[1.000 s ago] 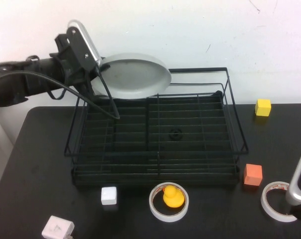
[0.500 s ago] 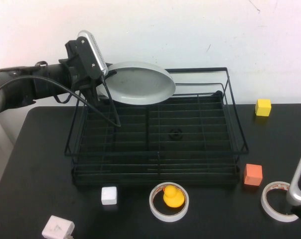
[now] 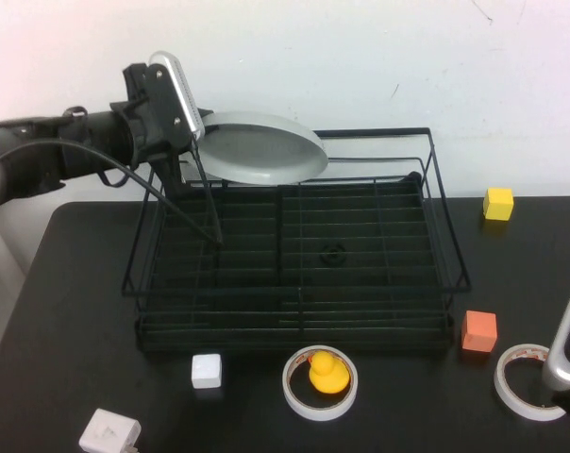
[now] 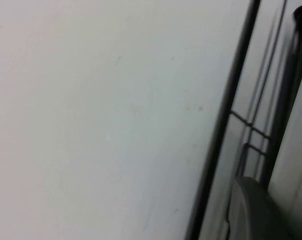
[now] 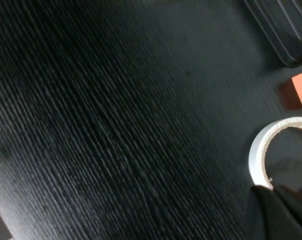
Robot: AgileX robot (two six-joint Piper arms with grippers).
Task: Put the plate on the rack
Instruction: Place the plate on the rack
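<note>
The plate will go upright from my left gripper onto the rear of the rack's slotted base [image 3: 252, 227], leaning toward the back rail.
The light-grey plate [image 3: 261, 149] hangs steeply tilted, nearly on edge, above the rear left corner of the black wire rack [image 3: 299, 245]. It is clear of the slotted base. My left gripper [image 3: 196, 140] is shut on the plate's left rim, and its arm reaches in from the left. The left wrist view shows a black rack rail [image 4: 225, 130] running across a pale surface. My right gripper [image 3: 568, 392] is parked at the front right of the table. In the right wrist view its dark fingers [image 5: 278, 212] are closed together beside a white tape ring [image 5: 263, 147] and hold nothing.
A yellow cube [image 3: 497, 203] and an orange cube [image 3: 478, 331] lie right of the rack. In front of it are a tape ring [image 3: 294, 389] around a yellow duck [image 3: 328, 370], a white cube [image 3: 206, 370] and a white block [image 3: 109, 434]. Another tape ring [image 3: 521, 382] lies by the right gripper.
My left gripper carried the plate a little right over the rack's rear left corner. It dipped, then rose slightly. The right arm has not moved.
</note>
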